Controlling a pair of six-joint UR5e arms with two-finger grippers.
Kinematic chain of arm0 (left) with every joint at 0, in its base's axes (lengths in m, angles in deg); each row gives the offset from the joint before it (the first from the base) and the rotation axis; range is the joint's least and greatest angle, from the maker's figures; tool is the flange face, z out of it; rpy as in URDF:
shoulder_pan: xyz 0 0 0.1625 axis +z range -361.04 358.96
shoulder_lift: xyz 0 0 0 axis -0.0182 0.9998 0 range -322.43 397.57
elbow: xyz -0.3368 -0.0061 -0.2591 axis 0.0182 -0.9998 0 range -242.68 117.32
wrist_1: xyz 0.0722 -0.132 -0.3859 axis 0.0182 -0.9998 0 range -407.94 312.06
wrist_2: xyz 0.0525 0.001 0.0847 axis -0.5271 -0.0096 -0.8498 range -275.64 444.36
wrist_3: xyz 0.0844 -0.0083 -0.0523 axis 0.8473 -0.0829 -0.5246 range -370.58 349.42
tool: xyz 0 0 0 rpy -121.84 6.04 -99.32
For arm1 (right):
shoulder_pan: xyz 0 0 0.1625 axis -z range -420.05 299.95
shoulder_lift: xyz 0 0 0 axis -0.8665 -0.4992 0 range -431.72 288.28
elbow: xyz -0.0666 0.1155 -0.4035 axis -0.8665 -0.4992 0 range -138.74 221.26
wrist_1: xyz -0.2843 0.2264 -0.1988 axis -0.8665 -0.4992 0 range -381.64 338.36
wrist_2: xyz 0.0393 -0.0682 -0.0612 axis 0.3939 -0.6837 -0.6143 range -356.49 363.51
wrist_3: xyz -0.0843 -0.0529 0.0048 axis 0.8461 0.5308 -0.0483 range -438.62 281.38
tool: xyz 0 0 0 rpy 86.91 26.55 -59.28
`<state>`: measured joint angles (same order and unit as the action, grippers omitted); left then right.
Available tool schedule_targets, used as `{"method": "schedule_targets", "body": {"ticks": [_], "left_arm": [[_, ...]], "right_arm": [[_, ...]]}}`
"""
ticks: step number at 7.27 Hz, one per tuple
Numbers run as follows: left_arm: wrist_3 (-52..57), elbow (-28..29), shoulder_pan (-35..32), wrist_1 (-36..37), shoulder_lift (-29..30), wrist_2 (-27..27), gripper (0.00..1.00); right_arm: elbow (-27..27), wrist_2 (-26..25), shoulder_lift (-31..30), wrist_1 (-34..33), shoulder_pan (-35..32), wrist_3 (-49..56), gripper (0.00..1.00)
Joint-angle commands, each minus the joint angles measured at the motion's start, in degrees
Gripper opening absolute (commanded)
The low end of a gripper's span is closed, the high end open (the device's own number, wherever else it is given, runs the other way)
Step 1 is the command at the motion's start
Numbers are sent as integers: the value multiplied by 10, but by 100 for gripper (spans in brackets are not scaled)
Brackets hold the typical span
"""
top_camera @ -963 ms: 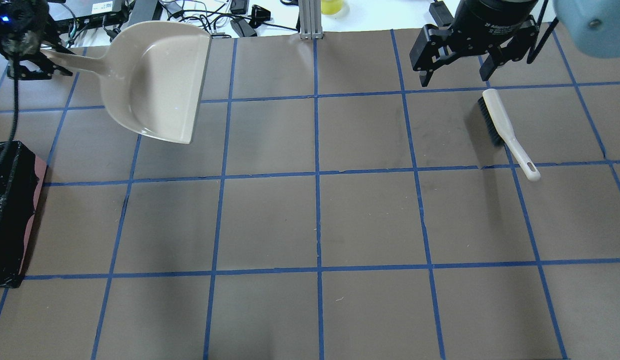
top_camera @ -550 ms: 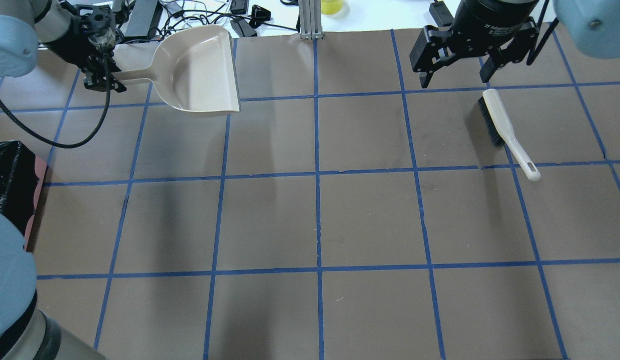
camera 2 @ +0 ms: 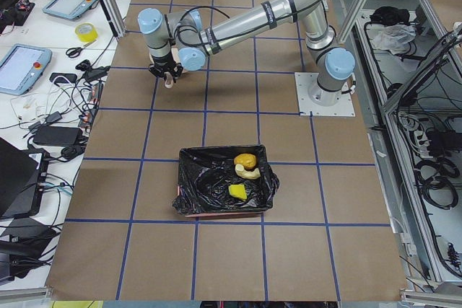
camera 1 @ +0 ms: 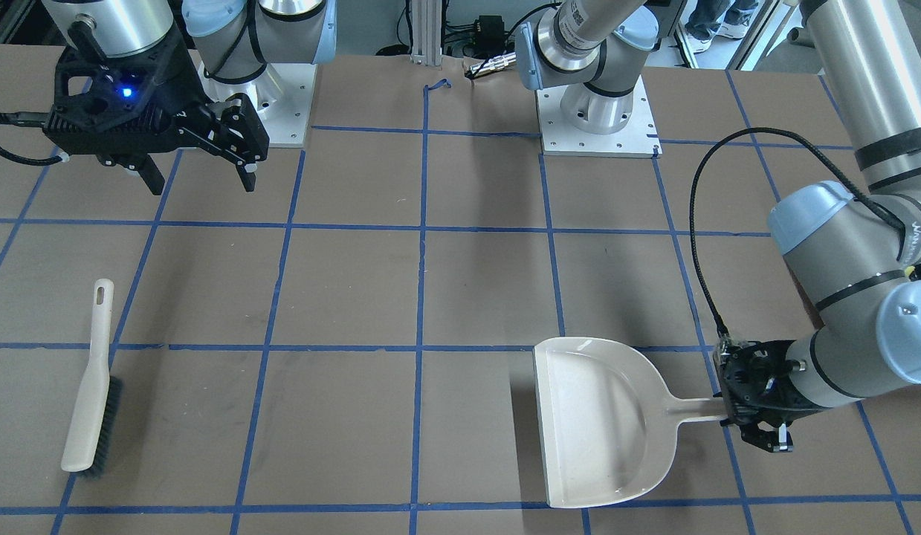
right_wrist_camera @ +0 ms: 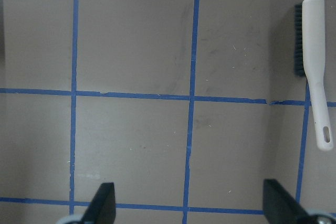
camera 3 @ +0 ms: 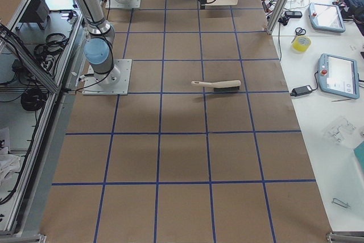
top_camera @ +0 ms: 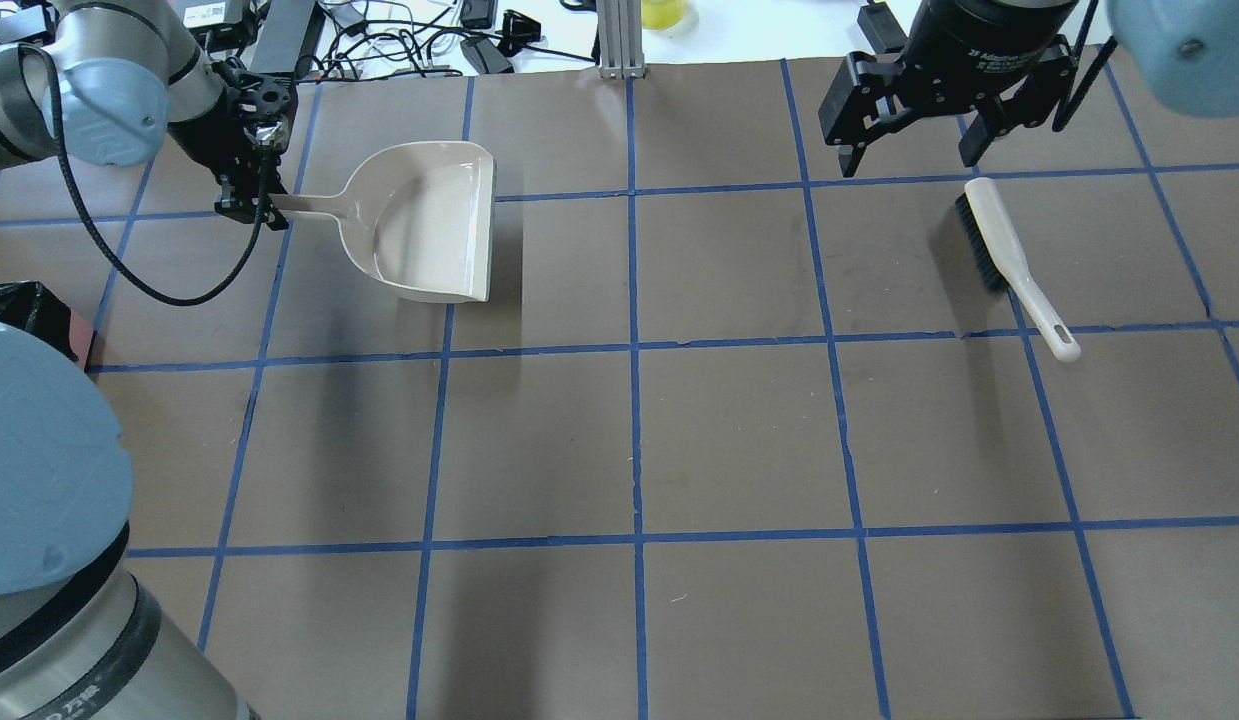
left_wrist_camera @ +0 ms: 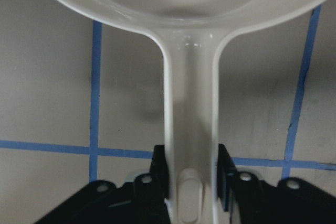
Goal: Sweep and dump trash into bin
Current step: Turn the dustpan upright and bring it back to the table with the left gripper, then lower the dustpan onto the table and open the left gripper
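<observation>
I should let go of the beige dustpan with my left gripper on the table, across the blue tape line running (camera 1: pixel 583 419) under the dustpan's pan.
The bin (camera 2: pixel 203 182), a box lined with a black bag, holds the trash: a golden-brown lump (camera 2: pixel 245 159), a tan croissant (camera 2: pixel 250 172) and a yellow-green wedge (camera 2: pixel 237 191). Only a corner of the bin (top_camera: pixel 29 305) shows in the overhead view, behind my left arm. My left gripper (top_camera: pixel 254 205) is shut on the handle of the empty beige dustpan (top_camera: pixel 429 225), which lies level, low over the far left of the table; it also shows in the front view (camera 1: pixel 601 423) and the left wrist view (left_wrist_camera: pixel 191 103). My right gripper (top_camera: pixel 914 140) is open and empty, above the table.
A beige hand brush with black bristles (top_camera: pixel 999 245) lies on the table just below my right gripper; it also shows in the right wrist view (right_wrist_camera: pixel 312 66). Cables and boxes crowd the far edge (top_camera: pixel 379 30). The brown table has a blue tape grid.
My left arm has carried the dustpan away from the bin side, rightward and down, from a high tilted pose to level near the table. The right arm and brush have not moved.
</observation>
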<state>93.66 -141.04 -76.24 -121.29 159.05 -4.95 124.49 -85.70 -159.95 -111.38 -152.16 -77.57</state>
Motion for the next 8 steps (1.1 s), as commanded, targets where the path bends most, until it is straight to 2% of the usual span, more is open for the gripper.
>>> {"method": "schedule_targets", "body": {"ticks": [1, 8], "left_arm": [[29, 4, -5, 11, 21, -10, 0], [34, -7, -26, 37, 29, -27, 6]], "right_arm": [[0, 0, 0, 0, 0, 0, 100], [0, 0, 0, 0, 0, 0, 100]]}}
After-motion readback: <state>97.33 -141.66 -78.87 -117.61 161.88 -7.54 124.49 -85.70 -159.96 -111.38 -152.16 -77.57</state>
